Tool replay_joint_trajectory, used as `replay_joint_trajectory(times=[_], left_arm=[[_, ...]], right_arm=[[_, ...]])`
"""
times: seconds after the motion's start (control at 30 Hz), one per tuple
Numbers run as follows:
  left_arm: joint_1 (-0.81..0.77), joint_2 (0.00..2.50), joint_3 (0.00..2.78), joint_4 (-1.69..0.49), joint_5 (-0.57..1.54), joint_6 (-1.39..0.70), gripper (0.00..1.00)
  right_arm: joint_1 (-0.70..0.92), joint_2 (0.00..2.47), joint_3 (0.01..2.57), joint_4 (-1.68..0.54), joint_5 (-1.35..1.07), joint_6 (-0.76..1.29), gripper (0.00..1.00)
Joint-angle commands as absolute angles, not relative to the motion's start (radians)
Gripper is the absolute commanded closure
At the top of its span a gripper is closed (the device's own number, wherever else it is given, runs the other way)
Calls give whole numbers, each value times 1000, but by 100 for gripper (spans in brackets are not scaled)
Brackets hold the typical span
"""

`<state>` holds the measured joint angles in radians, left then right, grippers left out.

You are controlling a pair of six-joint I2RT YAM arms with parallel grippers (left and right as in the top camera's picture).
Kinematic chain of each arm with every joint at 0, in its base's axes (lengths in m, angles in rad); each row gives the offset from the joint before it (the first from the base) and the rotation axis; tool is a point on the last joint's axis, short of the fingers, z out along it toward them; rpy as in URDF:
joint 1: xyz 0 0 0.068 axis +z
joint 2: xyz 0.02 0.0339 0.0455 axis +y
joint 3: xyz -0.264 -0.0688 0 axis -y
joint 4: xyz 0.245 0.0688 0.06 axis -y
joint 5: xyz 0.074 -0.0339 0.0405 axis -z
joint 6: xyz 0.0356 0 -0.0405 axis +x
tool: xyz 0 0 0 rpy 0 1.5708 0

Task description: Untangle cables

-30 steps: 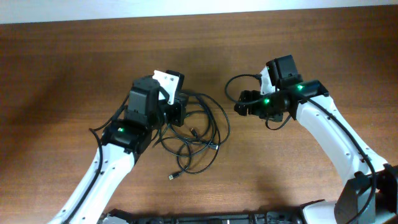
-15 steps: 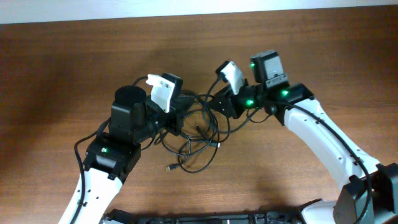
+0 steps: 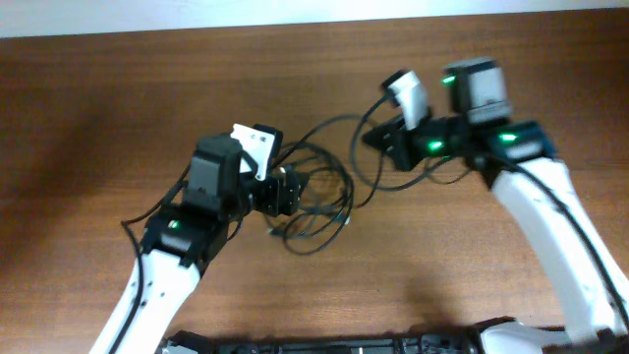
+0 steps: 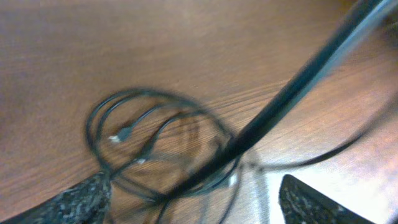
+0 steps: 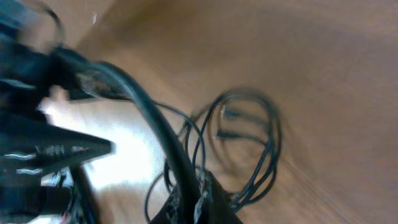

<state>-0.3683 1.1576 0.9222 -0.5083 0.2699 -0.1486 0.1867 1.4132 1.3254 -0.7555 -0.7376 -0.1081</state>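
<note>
The robot's right gripper should release the black cable on the bare brown table point(image 3: 592, 189) beside the right arm, away from the heap.
The cables point(image 3: 316, 218) are a heap of thin black loops on the brown table, just right of my left gripper point(image 3: 282, 190). In the left wrist view that gripper point(image 4: 194, 198) stands open, its fingers point(image 4: 79, 200) wide apart. A taut black cable point(image 4: 292, 84) crosses between them without being pinched, and loose loops point(image 4: 149, 134) with small plug ends lie beyond. My right gripper point(image 3: 386, 141) is up and to the right of the heap. In its wrist view it point(image 5: 200, 198) is shut on one black cable point(image 5: 158, 134), which stretches away towards the left arm. More loops point(image 5: 252, 146) lie below.
The wooden table point(image 3: 472, 265) reaches a pale back edge point(image 3: 147, 15) at the top of the overhead view. The two arms face each other across the heap, roughly a hand's width apart. The arms' own thick black wires point(image 3: 147, 216) hang beside them.
My right gripper reached into the heap, shut on a cable and drew it up and to the right. My left gripper opened and let go of the bundle.
</note>
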Motion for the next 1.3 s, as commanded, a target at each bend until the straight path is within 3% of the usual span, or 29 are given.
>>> replay_joint_trajectory(times=[0.0,0.17,0.4,0.43,0.47,0.5,0.53,0.57,0.63,0.7,0.77,0.83,0.9,1.0,1.27], left_arm=[[-369,1270,937,-505,239,-141,11],[-369,1437,937,-460,249,-199,13],[-369,1628,937,-281,449,-239,14],[-369,1639,937,-281,449,-239,20],[-369,1654,937,-281,450,-243,51],[-370,1669,937,-281,449,-246,70],[-373,1680,937,-281,449,-246,82],[-376,1694,937,-281,449,-246,86],[-382,1720,937,-280,448,-246,83],[-384,1751,937,-277,448,-246,75],[-384,1770,937,-277,444,-246,75],[-384,1789,937,-277,424,-246,78],[-384,1819,937,-279,393,-246,91],[-382,1822,937,-308,348,-246,99],[-381,1822,937,-516,15,-308,100]], right_arm=[[93,1325,1446,-828,-737,-107,96],[33,1264,1527,-950,-743,-107,96],[32,1240,1526,-998,-706,-106,96],[32,1240,1527,-989,-702,-99,96],[32,1240,1531,-974,-702,-96,96],[32,1240,1539,-965,-702,-96,96],[30,1240,1556,-960,-699,-96,96],[24,1240,1582,-962,-693,-96,96],[5,1240,1635,-963,-667,-96,96],[-27,1240,1705,-967,-629,-96,96],[-56,1235,1756,-976,-616,-96,96],[-85,1225,1790,-979,-616,-96,96],[-131,1205,1819,-979,-615,-96,96],[-189,1182,1824,-966,-574,-96,96],[-406,1139,1824,-812,-218,20,96]])
